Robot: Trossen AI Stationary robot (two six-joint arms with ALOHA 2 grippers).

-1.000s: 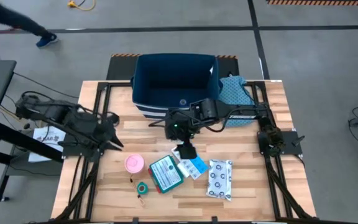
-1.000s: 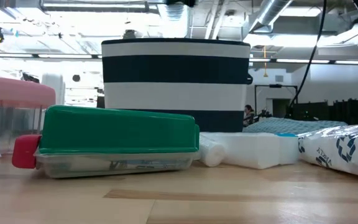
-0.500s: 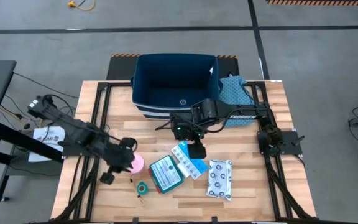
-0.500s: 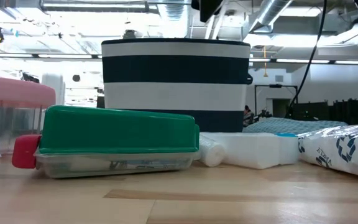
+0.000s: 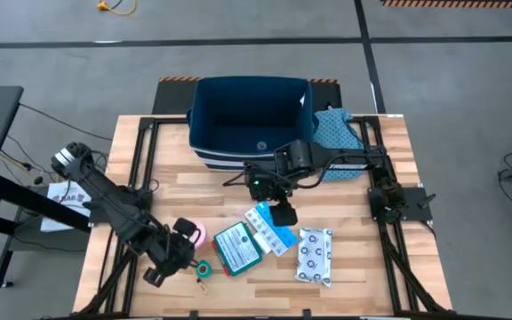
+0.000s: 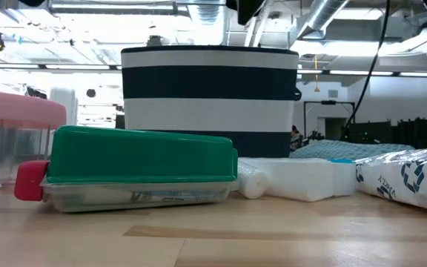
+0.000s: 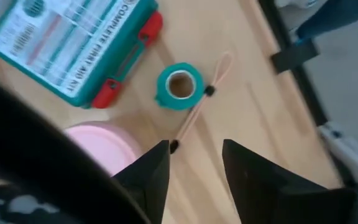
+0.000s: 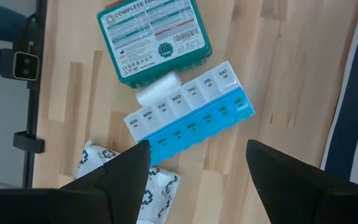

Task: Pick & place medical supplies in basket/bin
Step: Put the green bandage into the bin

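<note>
The robot's left gripper needs to close on the green tape roll's side (image 5: 200, 271) (image 7: 197, 89) facing away from the teal flat box, with one finger inside the roll's hole.
On the table's near half lie a pink-lidded tub (image 5: 197, 233), a small green tape roll (image 5: 204, 268) with a thin looped pink cord (image 7: 199, 101) beside it, a teal flat box (image 5: 237, 247), a blue-and-white pill organizer (image 5: 270, 228) and a white ring-patterned pouch (image 5: 315, 255). The navy bin (image 5: 249, 120) stands at the far middle. My left gripper (image 5: 188, 252) hovers open just left of the tape roll (image 7: 179, 86) and next to the pink-lidded tub (image 7: 101, 144). My right gripper (image 5: 283, 214) hangs wide open above the blue-and-white pill organizer (image 8: 189, 116).
A teal dotted cloth (image 5: 337, 133) lies right of the bin. A small white roll (image 8: 158, 91) sits between the teal box (image 8: 154, 40) and the pill organizer. Bare wood shows along the near edge and at the table's left.
My left gripper has swung down and toward the table's near edge, from the left side to just beside the pink-lidded tub and green tape roll. My right gripper has tipped a little toward the right above the pill organizer. No supply has moved.
</note>
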